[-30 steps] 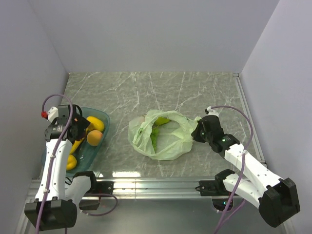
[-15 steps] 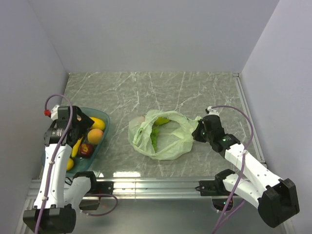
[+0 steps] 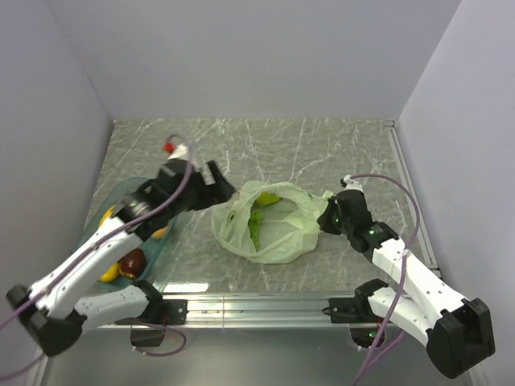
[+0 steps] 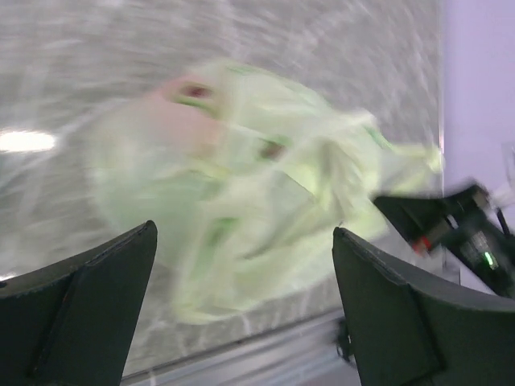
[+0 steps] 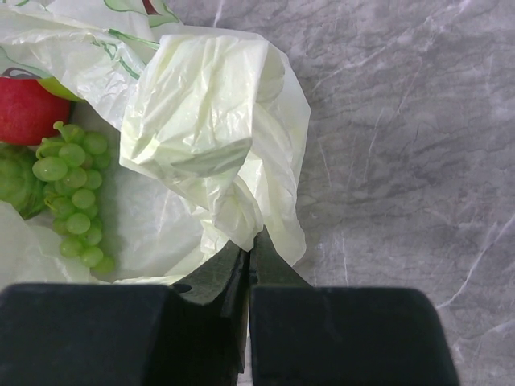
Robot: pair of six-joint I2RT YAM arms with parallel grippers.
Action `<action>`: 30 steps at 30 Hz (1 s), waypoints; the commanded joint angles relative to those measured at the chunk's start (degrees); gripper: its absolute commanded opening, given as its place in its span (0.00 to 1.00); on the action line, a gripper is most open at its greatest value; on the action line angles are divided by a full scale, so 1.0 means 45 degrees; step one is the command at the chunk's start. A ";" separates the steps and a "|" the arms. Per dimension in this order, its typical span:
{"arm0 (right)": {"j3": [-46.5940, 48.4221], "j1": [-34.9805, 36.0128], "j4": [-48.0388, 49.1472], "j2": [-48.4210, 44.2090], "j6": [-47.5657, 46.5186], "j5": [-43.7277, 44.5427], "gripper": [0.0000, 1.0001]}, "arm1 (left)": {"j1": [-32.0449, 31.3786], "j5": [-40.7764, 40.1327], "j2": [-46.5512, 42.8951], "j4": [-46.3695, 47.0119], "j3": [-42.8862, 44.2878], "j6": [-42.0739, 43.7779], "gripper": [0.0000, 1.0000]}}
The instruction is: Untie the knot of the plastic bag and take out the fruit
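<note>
My left gripper should reach into the open plastic bag next and grab the far end of the green grapes (image 3: pixel 257 217).
The pale green plastic bag (image 3: pixel 269 225) lies mid-table with its mouth open; no knot shows. Inside it I see yellow-green (image 3: pixel 268 199) and green fruit (image 3: pixel 256 229). The right wrist view shows a red apple (image 5: pixel 28 108) and green grapes (image 5: pixel 72 193) in the bag (image 5: pixel 209 104). My right gripper (image 3: pixel 328 215) is shut on the bag's right edge, the plastic pinched between its fingertips (image 5: pixel 251 245). My left gripper (image 3: pixel 219 178) is open and empty just left of the bag, above the table. In the blurred left wrist view, the bag (image 4: pixel 241 177) lies beyond the gripper (image 4: pixel 241 233).
A teal transparent tray (image 3: pixel 111 201) sits at the left, partly under my left arm. It holds a red apple (image 3: pixel 133 261) and yellow fruit (image 3: pixel 106 272). White walls close in the left, back and right sides. A metal rail runs along the near edge.
My left arm has swung right from over the tray to the bag's left side, gripper open. A red apple now lies in the tray. The right gripper has held still.
</note>
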 commanded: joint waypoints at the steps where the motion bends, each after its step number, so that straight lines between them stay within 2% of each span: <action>1: 0.0225 -0.0102 -0.0002 -0.0380 -0.0088 0.0337 0.00 | -0.2393 -0.1271 0.1671 0.1304 0.1503 0.0713 0.95; 6: 0.0206 -0.0102 -0.0119 -0.0458 -0.0049 0.0298 0.00 | -0.5068 -0.2207 0.5401 0.0448 0.4334 0.2121 0.93; 9: 0.0187 -0.0102 -0.0158 -0.0536 -0.0030 0.0357 0.00 | -0.5639 -0.3029 0.7156 -0.0510 0.5681 0.2591 0.90; 12: 0.0148 -0.0082 -0.0217 -0.0517 -0.0088 0.0396 0.00 | -0.5680 -0.3186 0.8158 -0.0551 0.5843 0.2982 0.86; 21: -0.0184 -0.0102 -0.0217 -0.0771 0.0049 0.0455 0.00 | -0.5525 -0.5196 1.0834 -0.1566 0.5628 0.3159 0.86; 30: -0.0282 -0.0102 -0.0256 -0.0888 0.0107 0.0513 0.00 | -0.4548 -0.4848 1.1324 0.0717 0.3909 0.3548 0.86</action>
